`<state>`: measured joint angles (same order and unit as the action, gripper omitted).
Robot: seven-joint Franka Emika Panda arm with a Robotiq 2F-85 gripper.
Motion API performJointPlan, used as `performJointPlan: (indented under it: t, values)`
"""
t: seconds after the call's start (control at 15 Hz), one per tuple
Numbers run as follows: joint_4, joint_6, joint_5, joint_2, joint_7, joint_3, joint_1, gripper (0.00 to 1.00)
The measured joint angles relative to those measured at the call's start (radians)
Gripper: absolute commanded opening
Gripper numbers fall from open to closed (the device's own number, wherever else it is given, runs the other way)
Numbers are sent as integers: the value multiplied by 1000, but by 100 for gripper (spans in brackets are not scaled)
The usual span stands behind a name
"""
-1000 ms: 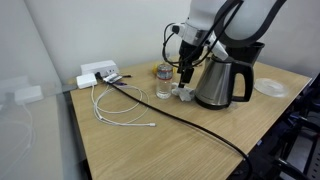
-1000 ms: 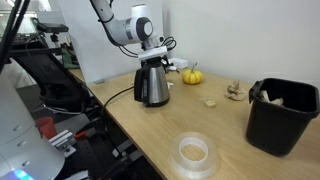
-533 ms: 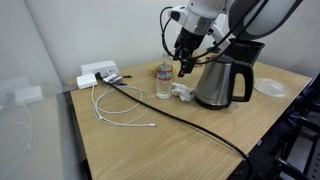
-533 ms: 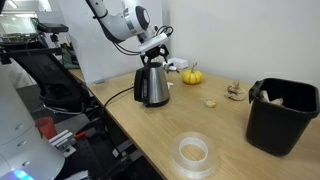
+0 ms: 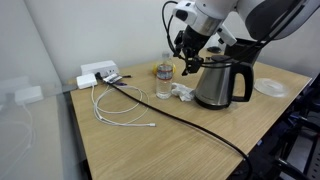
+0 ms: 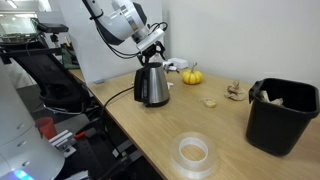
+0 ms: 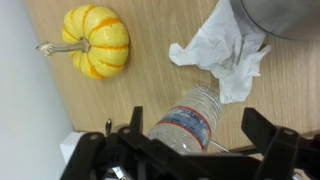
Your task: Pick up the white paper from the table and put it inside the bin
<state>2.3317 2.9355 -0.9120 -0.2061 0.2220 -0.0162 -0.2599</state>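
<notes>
Next, I close my gripper on the white paper's side [image 5: 177, 91] [image 7: 217, 73] nearest the water bottle, across from the steel kettle.
The white paper [image 7: 225, 55] lies crumpled on the table [image 5: 200, 140], between a water bottle [image 7: 185, 118] and the steel kettle [image 5: 218, 82]. It also shows in an exterior view [image 5: 182, 92]. My gripper [image 7: 195, 130] is open and empty. It hangs in the air above the bottle and paper, seen in both exterior views [image 5: 186, 66] [image 6: 155, 57]. The black bin [image 6: 280, 115] stands at the far end of the table, well away from the gripper.
A small yellow pumpkin [image 7: 93, 40] sits beside the paper. A clear tape roll [image 6: 194, 152] lies near the table's front edge. A white cable and power block [image 5: 100, 75] lie at one end, and a black cable [image 5: 170, 118] crosses the table.
My gripper has risen from just above the paper to a higher spot over it, still empty. The paper stays on the table.
</notes>
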Motion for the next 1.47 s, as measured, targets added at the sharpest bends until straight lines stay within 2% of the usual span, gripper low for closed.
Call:
performJointPlan:
  t: [0.27, 0.8, 1.2, 1.47]
  values:
    - [37, -1, -126, 27, -91, -8, -10, 100]
    - [62, -29, -264, 18, -373, -8, -75, 100]
    - [24, -212, -526, -8, -714, -9, -136, 100]
    - [20, -330, -544, -84, -842, -7, -167, 100]
